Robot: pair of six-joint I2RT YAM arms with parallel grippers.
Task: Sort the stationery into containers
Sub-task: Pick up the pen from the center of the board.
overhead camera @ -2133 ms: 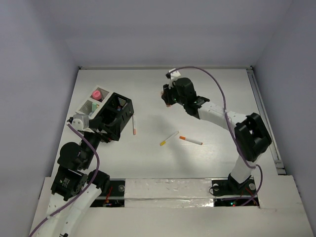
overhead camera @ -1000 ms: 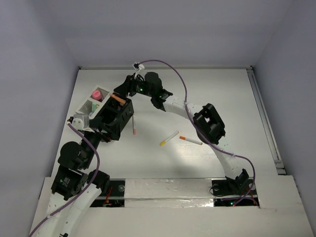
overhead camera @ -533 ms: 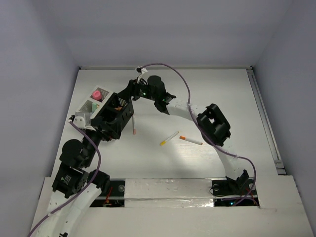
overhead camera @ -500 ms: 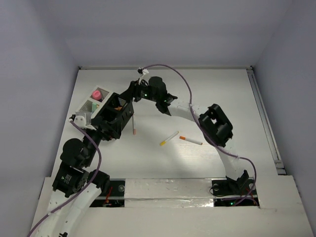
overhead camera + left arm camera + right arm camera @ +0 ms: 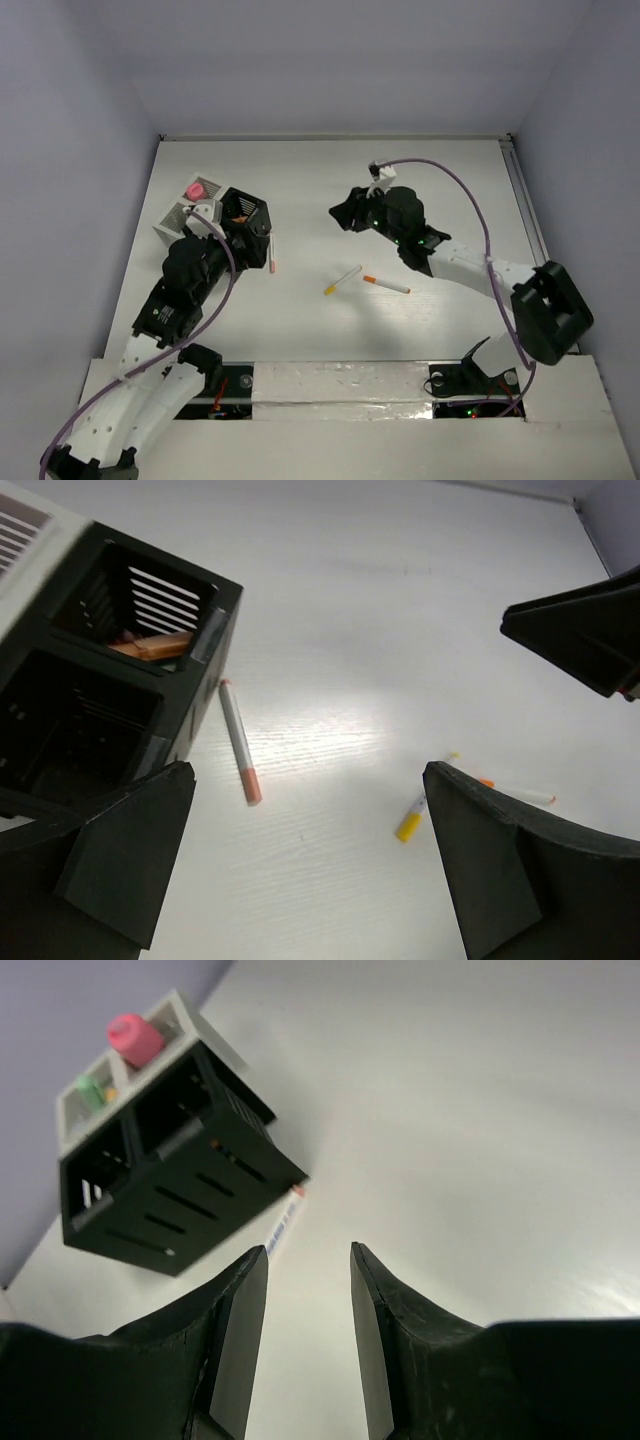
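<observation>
The pink-ended pen is beside the black box. My left gripper goes to it next and closes on the middle of the pen's white body (image 5: 272, 254) (image 5: 239, 742).
The black box (image 5: 245, 214) stands at the left with the white box (image 5: 180, 213) behind it; a pink bottle (image 5: 195, 189) stands in the white box. An orange marker (image 5: 150, 646) lies in a black box compartment. A pink-ended pen (image 5: 272, 254) lies beside the black box. A yellow-ended pen (image 5: 342, 280) and an orange-ended pen (image 5: 386, 285) lie mid-table. My left gripper (image 5: 320, 870) is wide open and empty, above the table near the black box (image 5: 100, 690). My right gripper (image 5: 305, 1330) is open and empty, raised mid-table (image 5: 345, 212).
The white box (image 5: 120, 1070) also holds a green marker (image 5: 90, 1090). A grey rail (image 5: 540, 240) runs along the table's right edge. White walls close off the back and sides.
My right gripper was over the black box with an orange marker; it has let it go into the box and pulled back to the right. My left arm has swung forward toward the box.
</observation>
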